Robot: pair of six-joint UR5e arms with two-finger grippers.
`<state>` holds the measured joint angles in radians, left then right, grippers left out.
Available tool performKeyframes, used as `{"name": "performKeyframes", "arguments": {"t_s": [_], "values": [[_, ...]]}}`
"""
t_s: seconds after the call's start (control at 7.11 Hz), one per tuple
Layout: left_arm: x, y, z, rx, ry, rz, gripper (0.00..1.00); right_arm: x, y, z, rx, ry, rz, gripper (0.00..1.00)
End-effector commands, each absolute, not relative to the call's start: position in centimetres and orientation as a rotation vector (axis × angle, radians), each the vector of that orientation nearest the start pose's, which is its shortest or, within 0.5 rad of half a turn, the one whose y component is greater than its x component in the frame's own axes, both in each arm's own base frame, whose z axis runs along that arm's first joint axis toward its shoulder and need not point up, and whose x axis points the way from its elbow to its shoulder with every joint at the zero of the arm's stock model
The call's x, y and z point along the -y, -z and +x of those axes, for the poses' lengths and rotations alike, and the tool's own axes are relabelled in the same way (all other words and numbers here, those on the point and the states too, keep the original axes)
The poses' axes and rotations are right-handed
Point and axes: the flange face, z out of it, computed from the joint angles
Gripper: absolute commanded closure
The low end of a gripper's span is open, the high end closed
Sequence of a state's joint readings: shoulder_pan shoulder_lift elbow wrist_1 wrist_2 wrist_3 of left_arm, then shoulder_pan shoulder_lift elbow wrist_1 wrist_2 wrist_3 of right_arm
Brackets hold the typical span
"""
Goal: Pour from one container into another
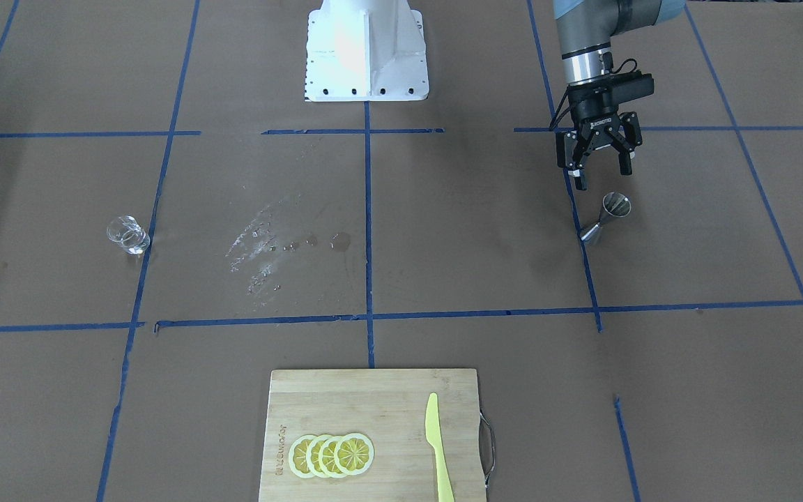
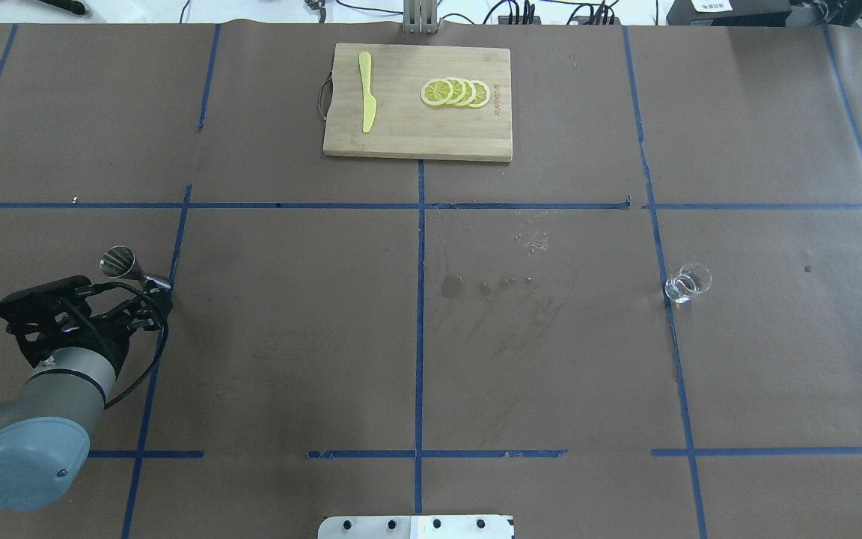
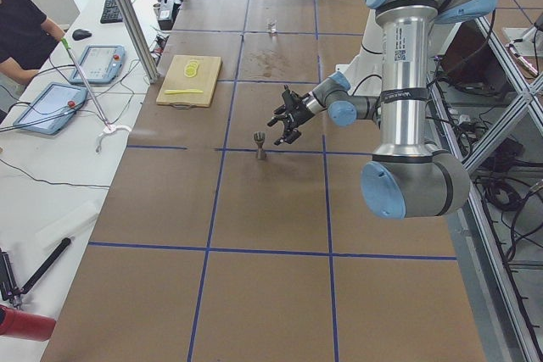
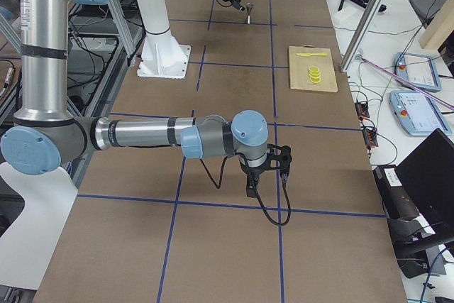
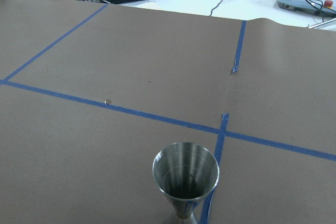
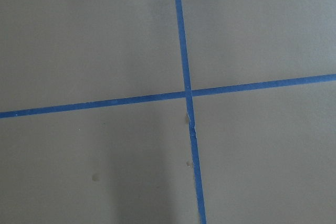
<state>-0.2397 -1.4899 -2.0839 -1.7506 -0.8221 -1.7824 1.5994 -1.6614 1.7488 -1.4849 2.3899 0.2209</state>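
Note:
The steel jigger has a narrow middle (image 1: pixel 601 222) (image 5: pixel 183 212) just below its wide upper cup, and my left gripper will go there next and close on it.
The steel jigger (image 1: pixel 607 217) stands upright on a blue tape line on my left side, and it fills the lower part of the left wrist view (image 5: pixel 185 181). My left gripper (image 1: pixel 603 178) hovers just behind and above it, open, with nothing between its fingers. The side view shows the left gripper (image 3: pixel 284 121) a short way from the jigger (image 3: pixel 260 147). The small clear glass cup (image 1: pixel 127 234) stands alone on my right side (image 2: pixel 688 283). My right gripper (image 4: pixel 266 172) hangs high over bare table far from both; it is open.
A wooden cutting board (image 2: pixel 416 127) with lemon slices (image 2: pixel 455 92) and a yellow knife (image 2: pixel 367 91) lies at the far middle edge. Wet spill marks (image 2: pixel 487 284) stain the paper between cup and jigger. The robot base (image 1: pixel 365 49) stands at the near middle.

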Motion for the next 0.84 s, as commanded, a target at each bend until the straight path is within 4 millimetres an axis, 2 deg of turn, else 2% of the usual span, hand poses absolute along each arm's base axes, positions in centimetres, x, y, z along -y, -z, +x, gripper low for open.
{"name": "performKeyframes", "arguments": {"t_s": [0.0, 0.14, 0.7], "values": [[31.0, -44.1, 40.5, -0.560, 0.693, 0.800, 0.01, 46.0, -60.2, 7.3, 0.830, -0.164, 0.083, 0.00], [31.6, -44.2, 42.4, -0.558, 0.703, 0.816, 0.01, 46.1, -60.1, 7.3, 0.830, -0.162, 0.085, 0.00], [32.3, -46.4, 43.1, -0.505, 0.711, 0.902, 0.02, 46.0, -60.4, 7.3, 0.829, -0.165, 0.078, 0.00]]}}
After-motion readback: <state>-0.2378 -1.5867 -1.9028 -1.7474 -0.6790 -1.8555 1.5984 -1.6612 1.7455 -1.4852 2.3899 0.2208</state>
